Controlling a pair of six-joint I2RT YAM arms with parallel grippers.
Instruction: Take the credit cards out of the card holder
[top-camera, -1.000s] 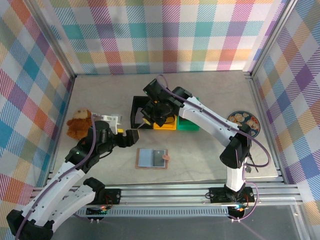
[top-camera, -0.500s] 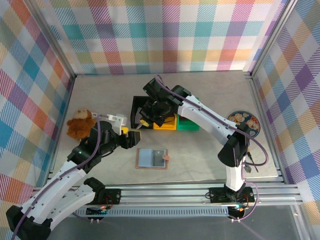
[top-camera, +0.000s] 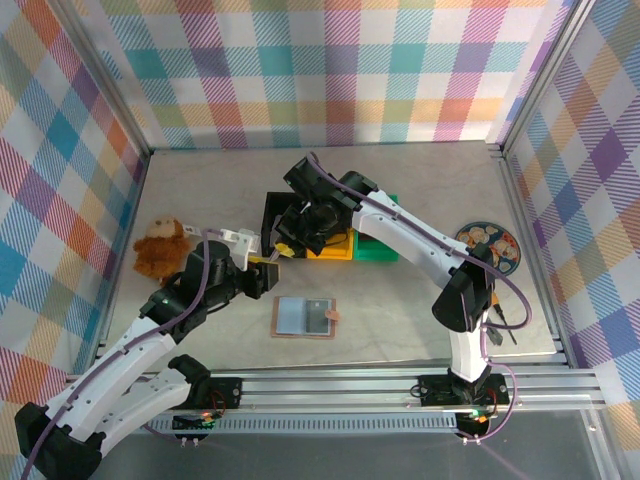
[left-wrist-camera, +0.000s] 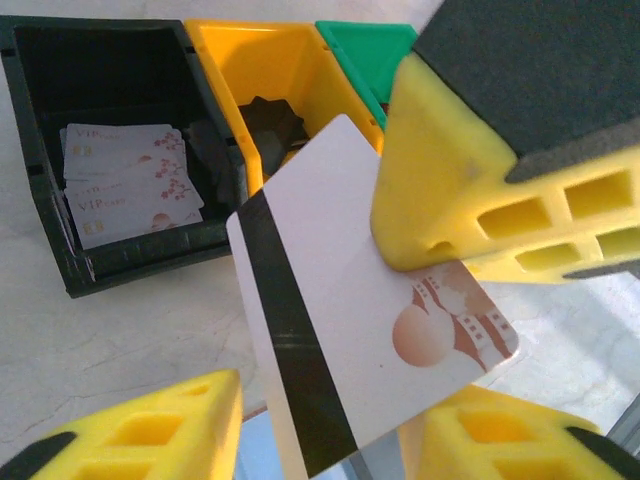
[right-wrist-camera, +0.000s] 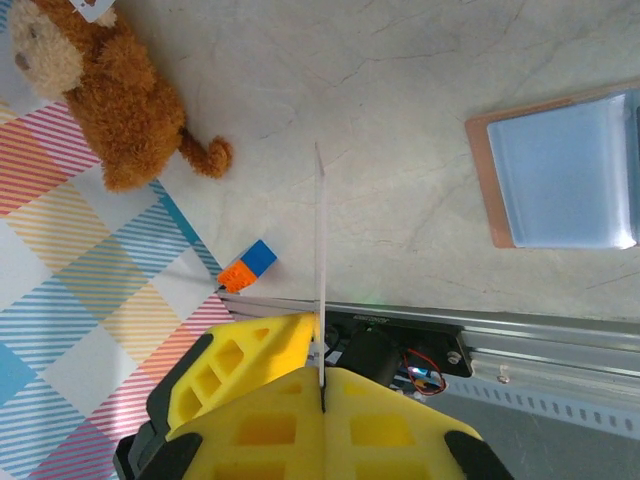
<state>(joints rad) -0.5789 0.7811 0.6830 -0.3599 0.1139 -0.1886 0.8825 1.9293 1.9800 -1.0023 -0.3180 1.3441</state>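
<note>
The credit card is crooked in my right gripper, so next my left gripper grips the card's lower corner (left-wrist-camera: 322, 450) before my right gripper opens and comes from another side.
The card holder (top-camera: 305, 317) lies open on the table, pale blue-grey inside with a pinkish-tan rim; the right wrist view has it at the upper right (right-wrist-camera: 560, 180). My right gripper (top-camera: 284, 249) is shut on a white credit card (left-wrist-camera: 340, 300) with a black stripe, seen edge-on in its own view (right-wrist-camera: 321, 260). That gripper's yellow fingers (left-wrist-camera: 450, 190) pinch the card's upper corner. My left gripper (top-camera: 262, 267) has its jaws on either side of the card's lower edge, with a gap still showing on the left side. Other cards (left-wrist-camera: 125, 180) lie in the black bin (top-camera: 272, 225).
A yellow bin (top-camera: 330, 248) and a green bin (top-camera: 378, 248) stand right of the black one. A plush monkey (top-camera: 160, 248) sits at the left wall. A round patterned coaster (top-camera: 487, 245) lies at the right. A small orange-blue block (right-wrist-camera: 248, 266) lies near the front rail.
My left gripper has shifted slightly at the held card and its jaws have narrowed around it. The right gripper has shifted slightly left with the card.
</note>
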